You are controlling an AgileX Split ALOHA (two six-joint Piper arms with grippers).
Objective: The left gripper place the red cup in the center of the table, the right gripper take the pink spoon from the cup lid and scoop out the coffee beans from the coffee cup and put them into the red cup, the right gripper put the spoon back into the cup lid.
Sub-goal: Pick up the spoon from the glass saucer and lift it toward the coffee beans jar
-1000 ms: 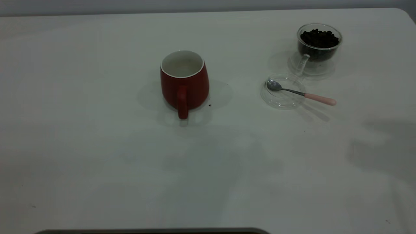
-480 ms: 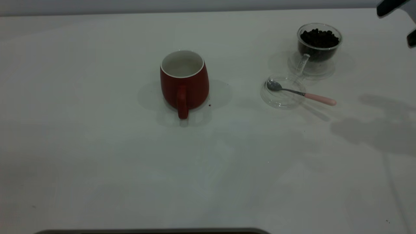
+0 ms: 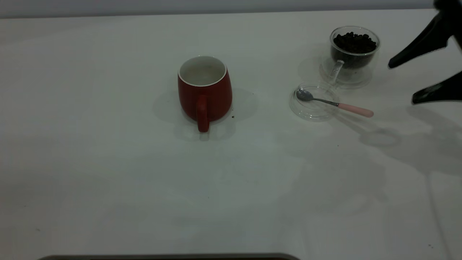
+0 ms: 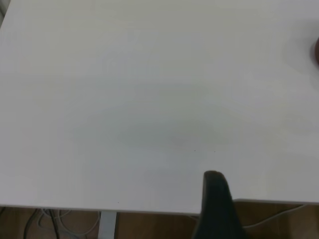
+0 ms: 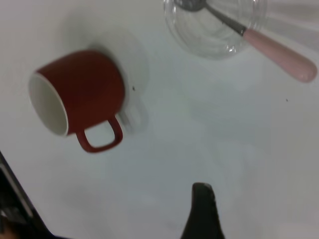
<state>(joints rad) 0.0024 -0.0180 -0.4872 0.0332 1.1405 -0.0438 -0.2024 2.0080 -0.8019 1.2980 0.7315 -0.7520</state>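
The pink spoon's handle is my right gripper's next stop. It should close near the handle's outer end [image 3: 366, 113] [image 5: 300, 68], away from the glass saucer.
The red cup [image 3: 204, 92] stands upright mid-table, empty, its handle toward the front; it also shows in the right wrist view [image 5: 79, 97]. The pink spoon [image 3: 334, 104] lies with its bowl in the glass saucer [image 3: 313, 107] and its pink handle [image 5: 281, 52] sticking out over the rim. The coffee cup [image 3: 352, 54], full of coffee beans [image 3: 354, 41], stands just behind the glass saucer. My right gripper [image 3: 402, 83] is open and empty, in the air to the right of the spoon and coffee cup. Of my left gripper only one finger [image 4: 215, 199] shows, over the table's edge, holding nothing.
The white table [image 3: 108, 162] spreads wide around the cup. A tiny dark speck [image 3: 232, 116] lies beside the red cup. The table's right rear corner is near my right gripper. A dark edge [image 3: 169, 257] runs along the front.
My right gripper has come in from the upper right and moved down and left toward the spoon, jaws spread. Its shadow shifted left. Cups, glass saucer and spoon have not moved.
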